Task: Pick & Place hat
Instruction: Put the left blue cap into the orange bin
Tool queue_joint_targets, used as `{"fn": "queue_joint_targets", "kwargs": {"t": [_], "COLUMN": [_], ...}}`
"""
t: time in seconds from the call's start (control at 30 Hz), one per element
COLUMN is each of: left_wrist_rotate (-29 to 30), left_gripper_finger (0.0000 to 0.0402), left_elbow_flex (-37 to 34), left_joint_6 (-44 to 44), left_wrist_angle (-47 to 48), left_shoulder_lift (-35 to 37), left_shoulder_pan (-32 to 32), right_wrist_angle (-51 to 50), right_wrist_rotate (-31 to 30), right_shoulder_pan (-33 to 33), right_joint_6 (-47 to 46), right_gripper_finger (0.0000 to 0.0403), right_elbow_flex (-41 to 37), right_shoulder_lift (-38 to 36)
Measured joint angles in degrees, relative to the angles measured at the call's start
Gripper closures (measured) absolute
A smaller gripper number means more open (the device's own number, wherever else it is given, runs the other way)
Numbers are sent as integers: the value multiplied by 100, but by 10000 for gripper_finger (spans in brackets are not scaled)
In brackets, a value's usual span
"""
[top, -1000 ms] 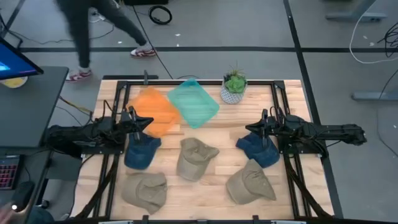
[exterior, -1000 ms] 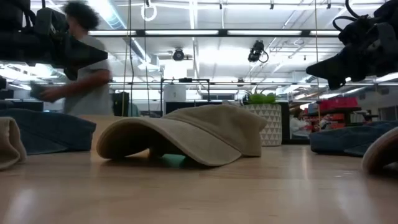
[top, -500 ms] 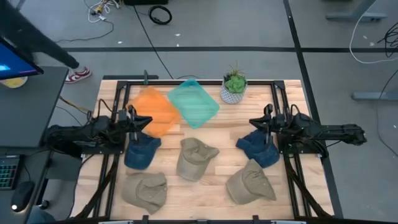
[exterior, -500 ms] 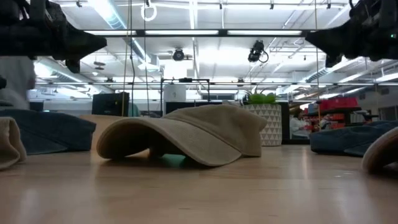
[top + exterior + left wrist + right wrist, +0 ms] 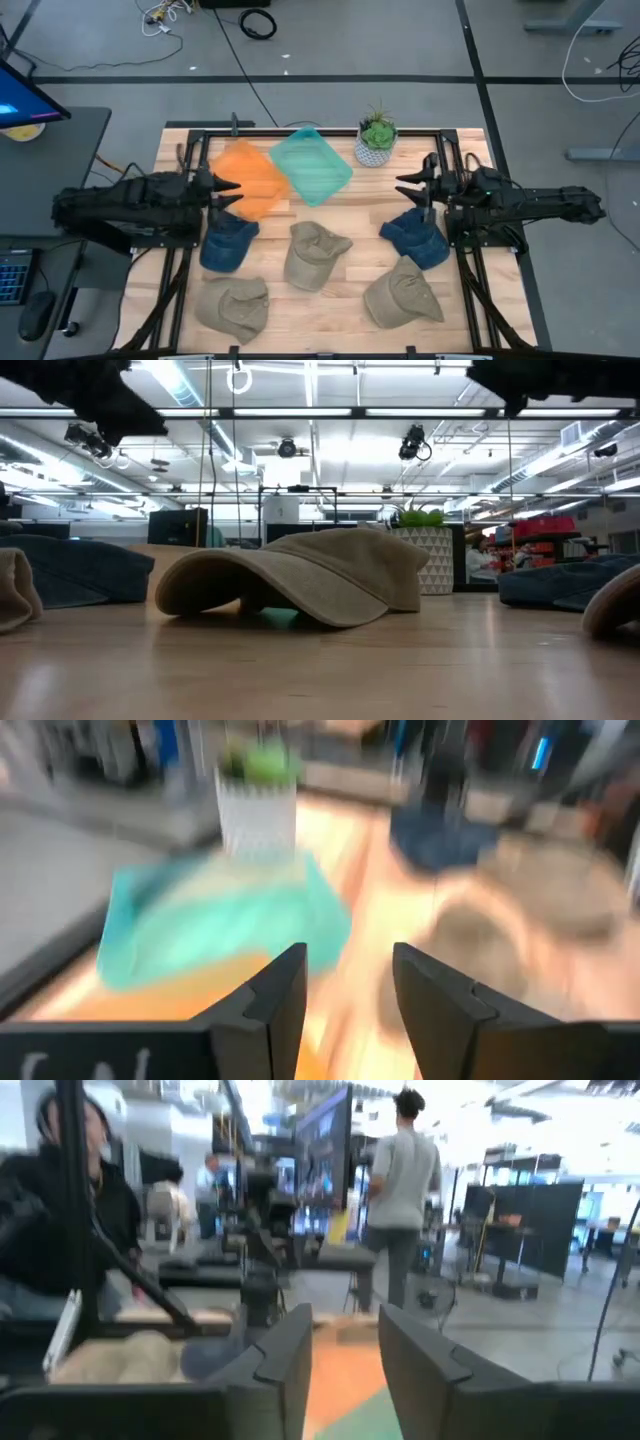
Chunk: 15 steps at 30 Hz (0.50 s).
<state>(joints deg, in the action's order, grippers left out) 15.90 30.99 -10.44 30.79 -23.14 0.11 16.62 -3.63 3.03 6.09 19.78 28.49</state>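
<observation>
Next, I close my left gripper on the fold in the top (image 5: 239, 240) of the blue hat nearest the orange tray.
Five hats lie on the wooden table: a blue one (image 5: 228, 243) at the left, a tan one (image 5: 313, 254) in the middle, a blue one (image 5: 415, 238) at the right, and two tan ones (image 5: 233, 304) (image 5: 402, 293) near the front edge. The middle tan hat (image 5: 300, 585) rests on its brim and crown in the low view. My left gripper (image 5: 228, 186) is open and empty above the orange tray's edge, raised over the left blue hat (image 5: 345, 960). My right gripper (image 5: 408, 183) is open and empty, raised beyond the right blue hat (image 5: 345, 1320).
An orange tray (image 5: 250, 178) and a teal tray (image 5: 312, 165) lie at the far middle of the table. A potted plant (image 5: 377, 140) stands at the far edge. People show in the room beyond the table in the right wrist view (image 5: 400, 1180).
Both grippers have risen, nearly leaving the top of the low view. My left gripper has drawn back toward the table's left edge; my right gripper has moved toward the far edge. Both have opened partway. The hats have not moved. A person has walked out of the high view.
</observation>
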Motion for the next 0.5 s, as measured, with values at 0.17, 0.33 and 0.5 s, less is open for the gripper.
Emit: {"fn": "queue_joint_targets", "kwargs": {"t": [0.17,0.33,0.5], "left_wrist_rotate": [-445,-1077,-1348], "left_gripper_finger": [259,258,236], "left_elbow_flex": [653,716,716], "left_joint_6": [-596,-1275,-1914], "left_wrist_angle": [1144,1402,1861], "left_shoulder_lift": [-859,-1478,-2061], "left_shoulder_pan": [-75,-280,-581], "right_wrist_angle": [-1,8,0], "right_wrist_rotate": [-378,-469,-452], "right_shoulder_pan": [0,0,-2], "right_joint_6": [58,149,151], "right_gripper_finger": [261,261,263], "right_elbow_flex": [367,616,670], "right_shoulder_lift": [778,1358,1714]}}
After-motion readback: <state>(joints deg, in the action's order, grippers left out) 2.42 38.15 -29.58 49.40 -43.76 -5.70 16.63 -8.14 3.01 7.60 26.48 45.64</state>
